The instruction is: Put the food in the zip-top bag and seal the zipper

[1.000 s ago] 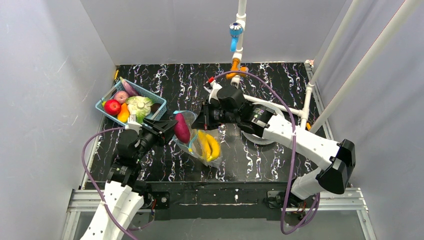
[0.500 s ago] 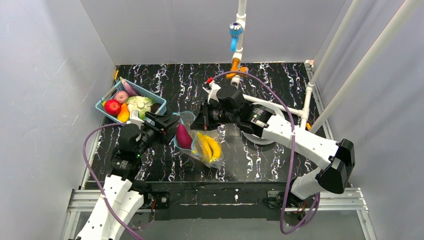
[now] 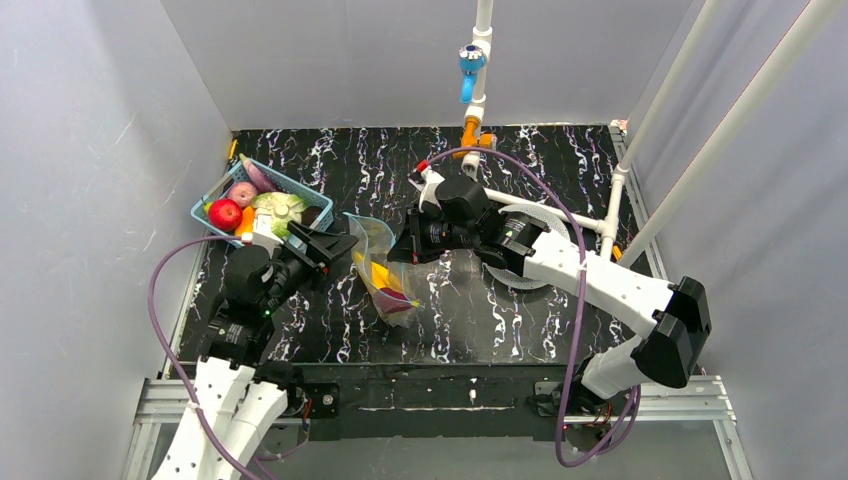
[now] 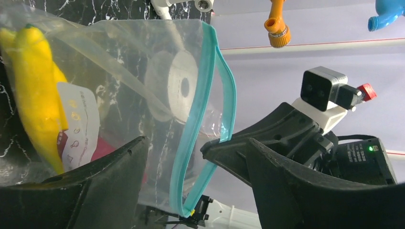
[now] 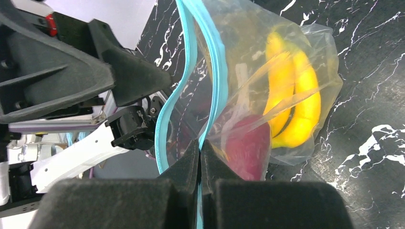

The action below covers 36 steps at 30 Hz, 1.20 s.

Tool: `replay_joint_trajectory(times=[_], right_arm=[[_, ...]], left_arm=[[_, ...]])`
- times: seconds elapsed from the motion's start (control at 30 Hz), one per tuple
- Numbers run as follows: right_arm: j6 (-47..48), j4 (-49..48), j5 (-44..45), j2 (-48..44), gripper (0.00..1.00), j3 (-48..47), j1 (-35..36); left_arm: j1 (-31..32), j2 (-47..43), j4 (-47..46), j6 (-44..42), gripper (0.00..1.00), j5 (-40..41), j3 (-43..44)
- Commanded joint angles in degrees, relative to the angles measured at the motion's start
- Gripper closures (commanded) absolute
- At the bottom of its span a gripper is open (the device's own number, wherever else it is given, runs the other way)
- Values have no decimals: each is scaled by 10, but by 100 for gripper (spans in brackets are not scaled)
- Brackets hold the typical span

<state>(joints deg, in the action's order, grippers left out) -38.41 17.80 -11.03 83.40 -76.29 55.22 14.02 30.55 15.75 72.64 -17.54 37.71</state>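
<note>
My left gripper needs to take the bag's free edge (image 4: pixel 177 183) near its corner and spread it before adding food, because the bag's opening is a narrow slot with one edge free.
The clear zip-top bag (image 3: pixel 385 270) hangs at mid-table with a yellow banana (image 5: pixel 296 95) and a dark purple piece (image 5: pixel 246 148) inside. My right gripper (image 5: pixel 200 145) is shut on one lip of the teal-blue zipper (image 5: pixel 217 67), holding the bag up; the top view shows it (image 3: pixel 402 245) just right of the bag. The mouth is open only as a narrow slot. My left gripper (image 4: pixel 195 140) is open and empty, its jaws on either side of the zipper (image 4: pixel 198 129) without touching; in the top view it (image 3: pixel 340 247) is left of the bag.
A blue lattice basket (image 3: pixel 213 206) at the back left holds a red apple (image 3: pixel 225 213), an orange piece (image 3: pixel 247 224) and other toy food. A white roll (image 3: pixel 525 262) lies under my right arm. White pipes (image 3: pixel 612 215) stand at the right.
The purple piece has left my left gripper and dropped into the bag. The left gripper has opened wider and risen a little. The bag now hangs more upright from the right gripper.
</note>
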Motion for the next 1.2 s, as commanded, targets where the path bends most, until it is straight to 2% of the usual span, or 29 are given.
replay_joint_trajectory(times=[0.0, 0.2, 0.37, 0.43, 0.5, 0.6, 0.7, 0.73, 0.83, 0.97, 1.0, 1.07, 1.17], right_arm=[[24, -28, 0, -22, 99, 6, -4], [45, -3, -11, -1, 99, -12, -6], [46, -20, -43, -1, 99, -14, -6], [49, -16, -45, -2, 99, -20, -6], [52, -13, -44, -4, 99, -25, -6], [55, -12, -43, -7, 99, -28, -6], [55, -14, -49, -5, 99, -30, -6], [55, -12, -50, -4, 99, -31, -6], [66, -1, -41, -3, 99, -40, -4], [152, 54, 80, -22, 99, -85, 27], [170, 66, 105, -29, 99, -96, 35], [185, 77, 144, -45, 99, -108, 41], [193, 50, 152, -83, 99, -87, 41]], left_arm=[[2, -8, 85, -90, 27, 19, 60], [2, -13, 133, -147, 28, 31, 101], [4, 39, 75, -153, 36, -62, 92], [23, 66, 69, -161, 37, -75, 96], [58, 79, 84, -178, 37, -43, 105], [111, 86, 113, -197, 36, 51, 107], [135, 110, 92, -191, 37, 60, 96], [142, 124, 83, -191, 40, 49, 97], [151, 157, 96, -210, 66, 34, 129], [152, 129, 93, -216, 96, 47, 182], [152, 121, 83, -214, 100, 46, 197], [152, 113, 66, -203, 100, 40, 216], [152, 116, 63, -181, 100, 29, 206]])
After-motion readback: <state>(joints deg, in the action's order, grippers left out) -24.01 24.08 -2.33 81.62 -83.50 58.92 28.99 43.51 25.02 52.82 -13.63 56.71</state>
